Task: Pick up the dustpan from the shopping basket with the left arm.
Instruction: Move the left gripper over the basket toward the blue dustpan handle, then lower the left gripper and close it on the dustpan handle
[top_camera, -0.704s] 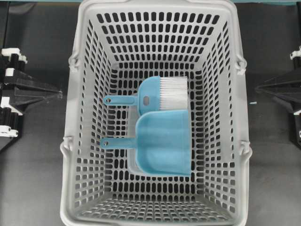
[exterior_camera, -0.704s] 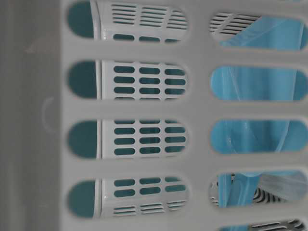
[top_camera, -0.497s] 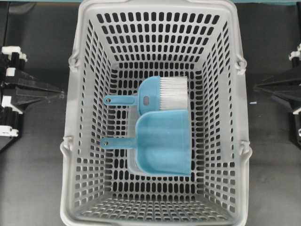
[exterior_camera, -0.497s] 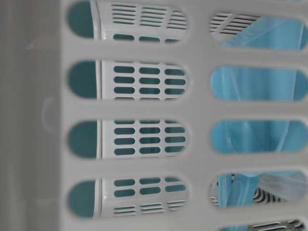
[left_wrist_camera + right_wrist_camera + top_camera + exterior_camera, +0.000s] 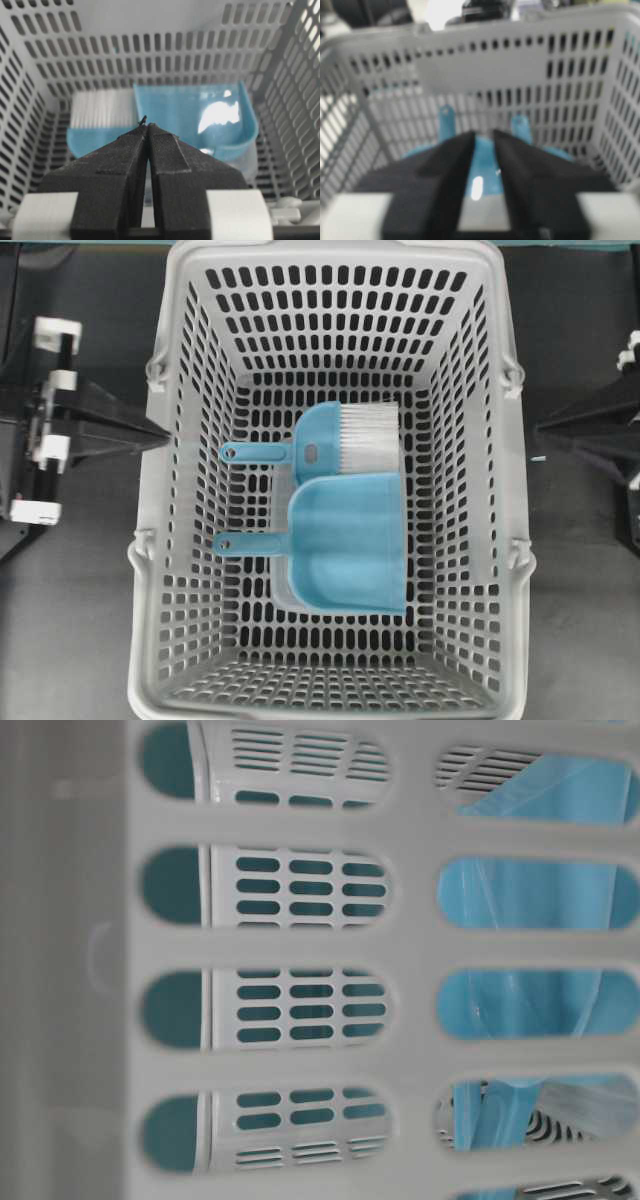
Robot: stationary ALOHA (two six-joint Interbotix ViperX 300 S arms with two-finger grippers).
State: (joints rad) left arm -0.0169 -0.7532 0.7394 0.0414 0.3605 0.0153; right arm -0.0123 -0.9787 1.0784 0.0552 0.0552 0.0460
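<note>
My left gripper moves over to the light blue dustpan next and then closes on the handle's end (image 5: 270,543) beside the pan.
The light blue dustpan (image 5: 350,545) lies flat on the floor of the grey shopping basket (image 5: 515,490), its thin handle pointing left. My left gripper (image 5: 165,432) is shut and empty, just outside the basket's left rim. In the left wrist view its closed tips (image 5: 146,125) hover over the basket (image 5: 150,30), with the dustpan (image 5: 200,112) beyond and to the right. My right gripper (image 5: 540,427) is outside the right rim, its jaws a narrow gap apart and empty (image 5: 483,132). The table-level view shows the dustpan (image 5: 530,1000) through the wall slots (image 5: 280,945).
A blue-handled brush with white bristles (image 5: 345,440) lies right beside the dustpan, toward the far wall; it also shows in the left wrist view (image 5: 102,110). A small clear tray (image 5: 284,595) peeks out under the dustpan. The basket's high slotted walls surround both.
My left gripper has moved right, up to the basket's left rim. The right gripper has edged slightly left. The dustpan and brush have not moved.
</note>
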